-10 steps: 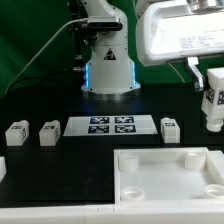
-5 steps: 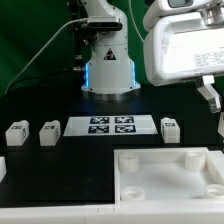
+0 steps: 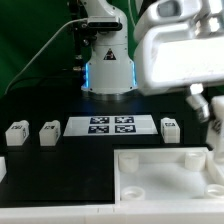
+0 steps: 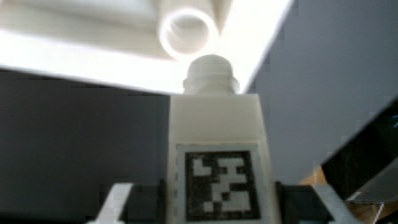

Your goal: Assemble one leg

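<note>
The leg, still apart from the board's hole, will be let go by my gripper in the large white board's near corner hole (image 3: 215, 191) (image 4: 187, 33), straight below the spot where it is held.
My gripper (image 4: 214, 203) is shut on a leg (image 4: 221, 150), a white block with a black-and-white tag and a round peg at its tip. The peg points toward a round hole (image 4: 189, 30) in the large white board (image 4: 107, 45) and is still apart from it. In the exterior view the gripper (image 3: 210, 118) hangs at the right edge, above the board's far right corner (image 3: 205, 155). The held leg (image 3: 216, 135) is partly cut off there. Three more legs (image 3: 15, 132) (image 3: 50, 132) (image 3: 170, 127) stand on the black table.
The marker board (image 3: 110, 126) lies in the middle between the loose legs. The robot base (image 3: 108, 72) stands behind it. The large white board with holes (image 3: 150, 185) fills the front right. A small white part (image 3: 2, 168) shows at the left edge.
The arm has swung right and then back toward the exterior view's left. The held leg now sits lower, close over the board's far right corner.
</note>
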Motion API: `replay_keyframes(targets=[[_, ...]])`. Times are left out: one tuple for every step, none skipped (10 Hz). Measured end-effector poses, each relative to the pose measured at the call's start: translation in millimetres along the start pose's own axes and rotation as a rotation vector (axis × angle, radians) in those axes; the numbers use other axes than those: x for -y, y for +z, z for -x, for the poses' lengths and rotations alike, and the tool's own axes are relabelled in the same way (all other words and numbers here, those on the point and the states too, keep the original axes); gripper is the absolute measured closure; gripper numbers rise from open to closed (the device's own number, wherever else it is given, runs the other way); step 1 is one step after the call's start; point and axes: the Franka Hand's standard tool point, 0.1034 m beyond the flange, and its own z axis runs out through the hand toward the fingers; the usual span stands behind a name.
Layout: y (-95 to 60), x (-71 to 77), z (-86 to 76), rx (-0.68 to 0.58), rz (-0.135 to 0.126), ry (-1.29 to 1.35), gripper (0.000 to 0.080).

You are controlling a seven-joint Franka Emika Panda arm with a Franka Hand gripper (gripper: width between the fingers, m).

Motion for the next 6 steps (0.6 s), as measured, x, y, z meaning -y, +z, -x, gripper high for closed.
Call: replay_keyframes(targets=[[9.0,-6.2,3.2,-0.009,0.005,-0.009,0.0507],[16.5,-13.2,5.3,-0.006,0.008,-0.011,0.0507],[20.3,-16.9,4.9,-0.006,0.01,-0.011,0.0507],[23.8,-18.2,1.9,-0.01,0.01,-0.01,0.0507],[26.4,-19.0,-2.2,-0.014,0.01,-0.011,0.0507],[26.9,-18.3,-3.0,-0.015,0.009,-0.012,0.0507]])
